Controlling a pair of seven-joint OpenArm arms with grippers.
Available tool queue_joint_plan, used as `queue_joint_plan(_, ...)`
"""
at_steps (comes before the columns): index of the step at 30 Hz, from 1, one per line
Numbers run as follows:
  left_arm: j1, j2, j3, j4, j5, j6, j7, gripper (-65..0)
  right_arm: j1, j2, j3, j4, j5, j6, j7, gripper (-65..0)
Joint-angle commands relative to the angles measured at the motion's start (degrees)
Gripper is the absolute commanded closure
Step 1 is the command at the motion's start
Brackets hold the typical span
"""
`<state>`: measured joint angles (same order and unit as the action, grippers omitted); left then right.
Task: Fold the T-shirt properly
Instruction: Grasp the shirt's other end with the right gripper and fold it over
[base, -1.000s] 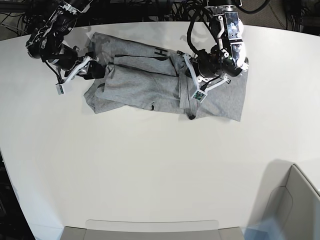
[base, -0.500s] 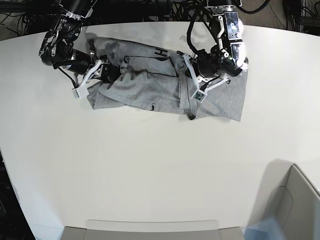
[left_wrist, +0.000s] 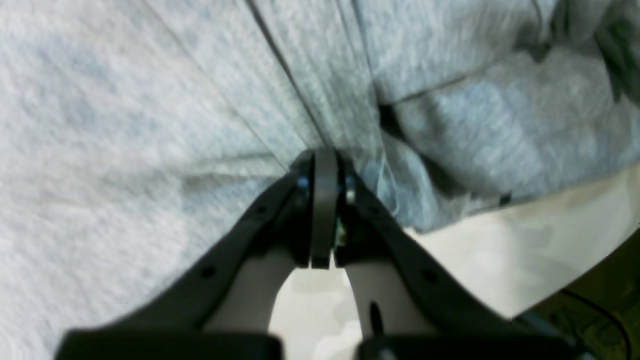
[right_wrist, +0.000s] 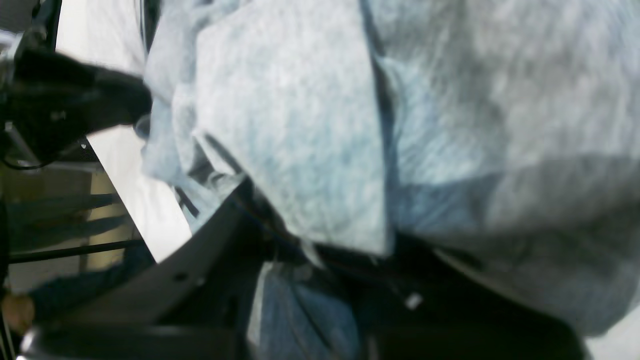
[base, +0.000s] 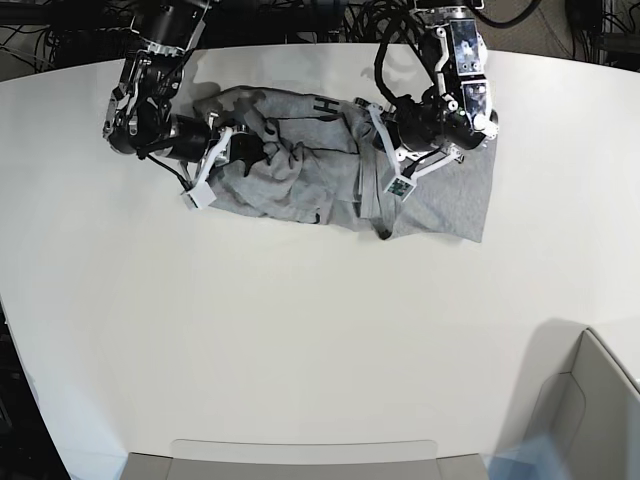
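Note:
My right gripper is going to let go of the bunched T-shirt end over the shirt's middle (base: 343, 213), close to its front edge.
The heather-grey T-shirt (base: 445, 205) lies rumpled near the white table's far edge, a black letter showing on a turned-over fold. My left gripper (base: 373, 152) rests on the shirt's middle. In the left wrist view its fingertips (left_wrist: 324, 160) are shut, pinching a crease of T-shirt (left_wrist: 125, 100) where several folds meet. My right gripper (base: 260, 152) is dug into the bunched left end. In the right wrist view the T-shirt (right_wrist: 300, 110) drapes over and between the dark fingers (right_wrist: 200, 260), hiding their tips; the right gripper (right_wrist: 320, 250) looks shut on that bunch.
Bare white table (base: 300, 330) stretches in front of the shirt. A grey bin (base: 590, 400) stands at the front right corner and a grey panel (base: 300, 460) lies along the front edge. Cables (base: 330, 15) hang behind the far edge.
My right arm has moved right, dragging the shirt's left end over its body and bunching it, and its jaws have narrowed. The left arm and its grip stayed put.

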<state>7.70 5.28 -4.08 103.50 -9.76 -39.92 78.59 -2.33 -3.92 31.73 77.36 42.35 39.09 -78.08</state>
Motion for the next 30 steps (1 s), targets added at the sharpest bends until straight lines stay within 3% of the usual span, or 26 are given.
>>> queue_joint_plan(1, -0.63, 0.3, -0.1, 2.03, -0.22, -0.08, -0.21, -0.3, 0.44, 1.07, 1.46, 0.48, -3.01, 0.91, -0.29, 0.0)
queue_joint_plan(3, -0.63, 0.48, -0.28, 3.79, -0.22, -0.08, -0.13, -0.3, 2.37, 1.95, 3.84, 0.66, -3.36, 0.91, 1.56, 0.0)
queue_joint_plan(7, -0.63, 0.57, -0.71, 6.08, -0.31, -0.08, -0.13, -0.3, 6.06, 6.69, 5.15, 0.48, -3.01, 0.91, 3.75, 0.0)
queue_joint_plan(13, -0.98, 2.85, -9.07, 8.36, -0.31, -0.08, -0.13, -0.3, 11.08, 12.58, 4.98, 0.4, -3.27, 0.91, 6.74, 0.0)
queue_joint_plan(20, -1.07, 1.71, -17.24, 8.19, -0.22, -0.08, -0.13, -0.3, 15.12, 14.08, 3.22, 1.45, -3.36, 0.51, 6.74, 0.0)
queue_joint_plan(23, -1.07, -0.58, -21.11, 8.01, -0.22, -0.08, -0.13, -0.3, 14.77, 13.99, -4.08, 7.6, -3.36, -2.3, 6.83, 0.0)
queue_joint_plan(30, -1.07, -4.18, -25.33, 7.31, -0.22, -0.08, -0.21, -0.3, 11.87, 12.76, -23.33, 23.52, -3.36, -13.82, 6.92, 0.0)
